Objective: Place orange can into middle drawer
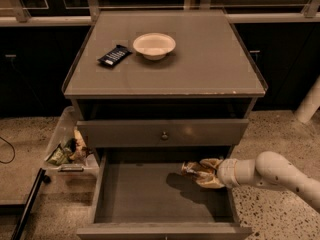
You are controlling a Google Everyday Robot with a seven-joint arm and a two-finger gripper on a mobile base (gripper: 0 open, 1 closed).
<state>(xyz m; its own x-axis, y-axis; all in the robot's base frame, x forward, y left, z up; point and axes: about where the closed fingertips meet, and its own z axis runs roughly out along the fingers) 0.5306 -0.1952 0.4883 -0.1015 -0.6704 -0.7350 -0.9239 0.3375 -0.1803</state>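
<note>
My gripper is going to release the orange can on the open middle drawer's grey bottom, toward the back (176, 178) below the knob.
The orange can (194, 169), shiny with a mottled orange-gold and silver label, lies sideways in my gripper (204, 172). The gripper is shut on it and holds it just above the floor of the open middle drawer (145, 194), over the drawer's right half. My white arm reaches in from the right edge of the camera view. The can casts a shadow on the grey drawer floor below it.
A closed drawer front with a small round knob (164, 135) sits above the open drawer. On the cabinet top are a white bowl (154, 45) and a dark blue snack packet (113, 55). A clear bin of snack bags (67, 151) stands at the cabinet's left.
</note>
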